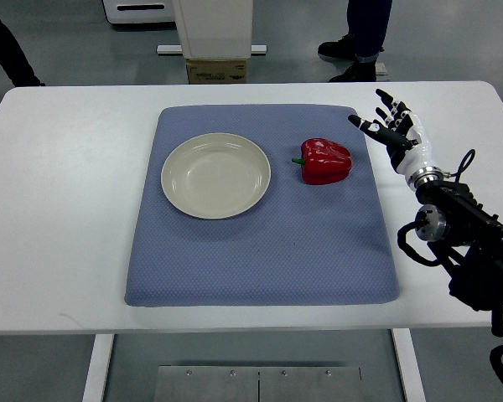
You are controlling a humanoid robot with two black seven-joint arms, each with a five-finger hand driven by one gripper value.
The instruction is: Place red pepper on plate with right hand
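The body of the red pepper (330, 161) will be gripped by my right gripper across its far and near sides, from the end opposite the green stem.
A red pepper (325, 161) with a green stem lies on its side on the blue mat (260, 251), just right of the cream plate (215, 175). The plate holds nothing. My right hand (389, 124) hovers over the mat's right edge, a short way right of the pepper and a little farther back. Its fingers are spread and hold nothing. The black right forearm runs down to the picture's lower right. No left arm shows.
The mat lies on a white table (59, 193). Beyond the far edge stand a white machine base with a cardboard box (216, 70) and a person's legs and shoes (356, 50).
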